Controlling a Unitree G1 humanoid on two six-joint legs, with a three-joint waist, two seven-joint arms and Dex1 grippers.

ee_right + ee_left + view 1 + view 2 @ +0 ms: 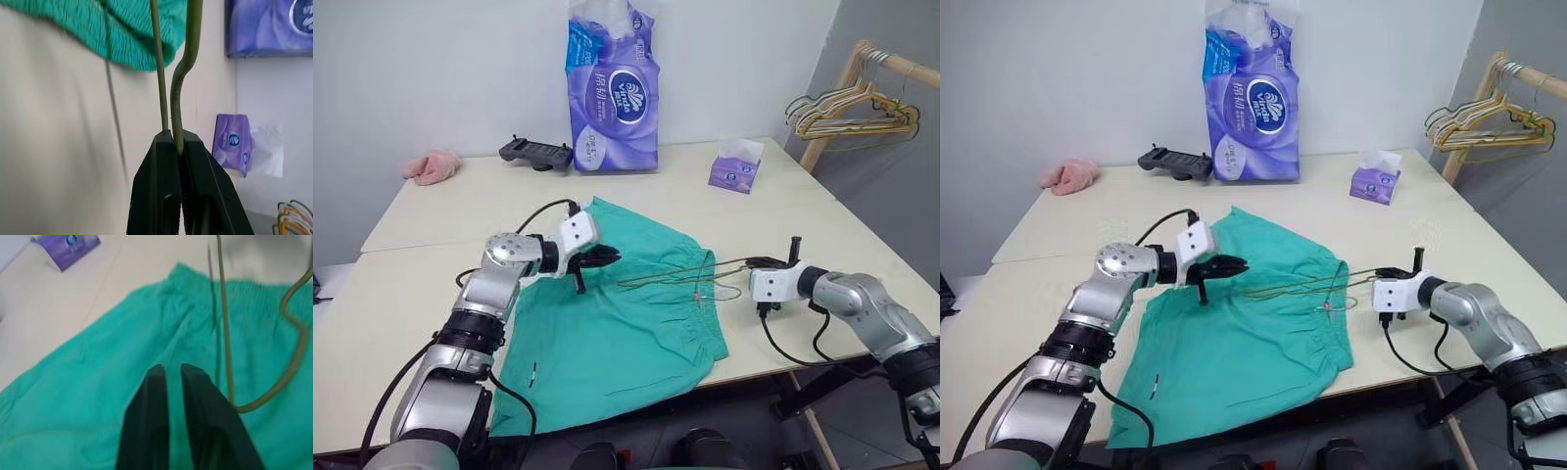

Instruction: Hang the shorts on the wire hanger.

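Next, I open my left gripper's nearly shut fingers, beside the wire hanger's bent end, and close around that bent end.
The teal-green shorts (617, 323) lie spread flat on the table's near half, one leg hanging over the front edge. The thin olive wire hanger (675, 274) hovers just above the waistband side of the shorts, pointing left. My right gripper (752, 262) is shut on the wire hanger at its right end; in the right wrist view two wires (159, 73) run out from between the closed fingers (161, 161). My left gripper (607, 257) hangs over the middle of the shorts, left of the hanger's tip. Its fingers (151, 396) stand slightly apart with nothing between them.
A tall purple tissue pack (615, 88), a black controller (536, 153) and a pink fluffy cloth (433, 166) sit along the back of the table (431, 294). A small purple tissue box (734, 168) is at the back right. A wooden rack with coloured hangers (847, 108) stands beyond the table's right side.
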